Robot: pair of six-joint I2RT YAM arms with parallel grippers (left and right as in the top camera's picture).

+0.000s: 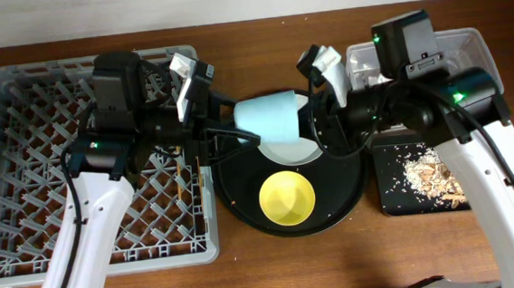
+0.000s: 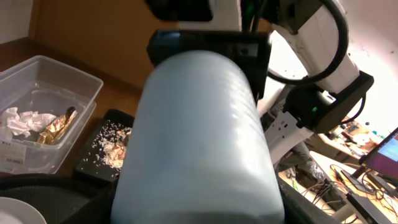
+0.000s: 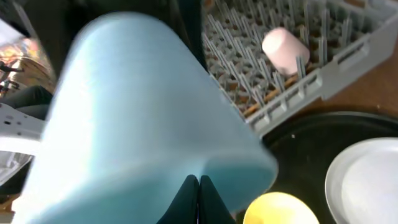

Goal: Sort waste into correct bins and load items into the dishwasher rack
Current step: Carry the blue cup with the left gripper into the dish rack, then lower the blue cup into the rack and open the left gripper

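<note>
Next, my left gripper lets go of the light-blue cup in the grey dishwasher rack [image 1: 162, 172] in front of the pink cup.
The light-blue cup [image 1: 269, 116] hangs on its side above the round black tray, between both grippers. My left gripper [image 1: 228, 121] is shut around its body, and the cup [image 2: 199, 143] fills the left wrist view. My right gripper [image 1: 313, 122] holds nothing, its fingers [image 3: 199, 180] pressed together just beside the cup [image 3: 143, 112]. The grey dishwasher rack [image 1: 24, 178] stands on the left and holds the pink cup [image 3: 285, 50]. The yellow bowl [image 1: 286, 197] and the pale plate [image 1: 296, 150] sit on the round tray.
The round black tray [image 1: 351, 192] lies in the middle. The clear tub [image 2: 56, 81] at the back right holds the white tissue [image 2: 22, 119] and the foil wrapper [image 2: 56, 126]. The shallow black tray [image 1: 392, 189] in front of it holds the food scraps [image 1: 432, 175].
</note>
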